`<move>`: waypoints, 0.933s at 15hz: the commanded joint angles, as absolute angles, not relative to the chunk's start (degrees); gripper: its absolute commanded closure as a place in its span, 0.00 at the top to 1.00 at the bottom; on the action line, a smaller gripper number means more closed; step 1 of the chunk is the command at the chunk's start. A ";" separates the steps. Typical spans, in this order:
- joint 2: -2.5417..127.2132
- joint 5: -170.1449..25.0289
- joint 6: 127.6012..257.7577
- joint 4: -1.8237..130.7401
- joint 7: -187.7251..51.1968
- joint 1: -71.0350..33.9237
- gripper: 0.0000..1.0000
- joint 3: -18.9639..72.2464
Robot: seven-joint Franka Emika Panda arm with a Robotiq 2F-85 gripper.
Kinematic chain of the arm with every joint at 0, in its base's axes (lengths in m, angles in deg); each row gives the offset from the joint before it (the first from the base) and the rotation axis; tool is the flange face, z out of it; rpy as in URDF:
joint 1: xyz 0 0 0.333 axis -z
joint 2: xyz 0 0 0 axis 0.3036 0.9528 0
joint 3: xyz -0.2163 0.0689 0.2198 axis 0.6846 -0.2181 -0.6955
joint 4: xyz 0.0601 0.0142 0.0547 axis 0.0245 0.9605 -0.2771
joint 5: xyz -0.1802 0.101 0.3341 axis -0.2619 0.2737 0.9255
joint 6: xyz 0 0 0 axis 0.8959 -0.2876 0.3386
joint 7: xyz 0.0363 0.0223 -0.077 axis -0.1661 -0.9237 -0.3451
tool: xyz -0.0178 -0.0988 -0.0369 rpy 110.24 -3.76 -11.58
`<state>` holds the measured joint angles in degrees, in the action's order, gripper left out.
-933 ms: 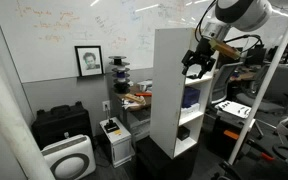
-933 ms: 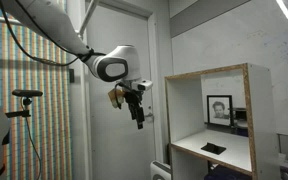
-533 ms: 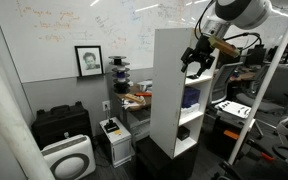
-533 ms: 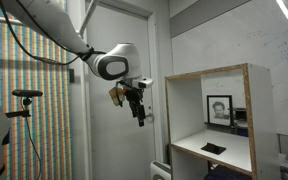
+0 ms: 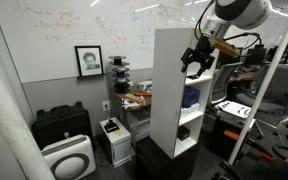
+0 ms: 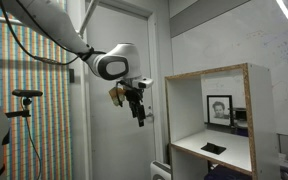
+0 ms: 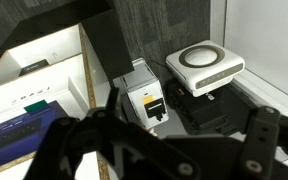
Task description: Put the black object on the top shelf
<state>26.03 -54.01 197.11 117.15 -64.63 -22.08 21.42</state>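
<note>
The gripper next closes on the small black object's sides [image 5: 193,71], on the shelving unit's board above the blue item.
The tall white shelving unit stands in both exterior views. Its top shelf [image 5: 172,31] [image 6: 209,75] is the uppermost board, and nothing shows on it. A small flat black object [image 6: 214,148] lies on the board below the top one. My gripper [image 5: 197,62] [image 6: 137,108] hangs in the air beside the unit's open side, with its fingertips just above the height of the board below the top one and apart from it. In the wrist view its dark fingers [image 7: 189,135] stand wide apart, with only the floor and things standing on it seen between them. It looks open and empty.
On the floor by the unit are a white round air purifier [image 7: 204,64] [image 5: 67,156], a white box with a yellow label [image 7: 146,95] and a black case [image 5: 61,123]. A blue item [image 5: 191,97] lies in a lower compartment. A door [image 6: 119,60] is behind my arm.
</note>
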 commanded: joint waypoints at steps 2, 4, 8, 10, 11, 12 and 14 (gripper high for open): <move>25.43 -50.46 190.38 116.81 -76.19 -24.36 1.00 24.33; 25.13 -50.15 185.96 116.85 -80.30 -23.86 1.00 25.29; 23.53 -58.90 183.67 118.52 -77.67 -19.17 1.00 24.81; 23.15 -65.94 186.12 119.46 -74.64 -16.07 1.00 24.16; 23.24 -69.05 186.99 119.62 -72.89 -14.69 1.00 23.98; 23.32 -72.07 187.97 119.77 -70.97 -13.40 1.00 23.78; 23.81 -75.95 191.28 119.89 -68.44 -11.49 1.00 24.26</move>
<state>25.05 -71.16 186.86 118.70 -72.52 -14.24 24.97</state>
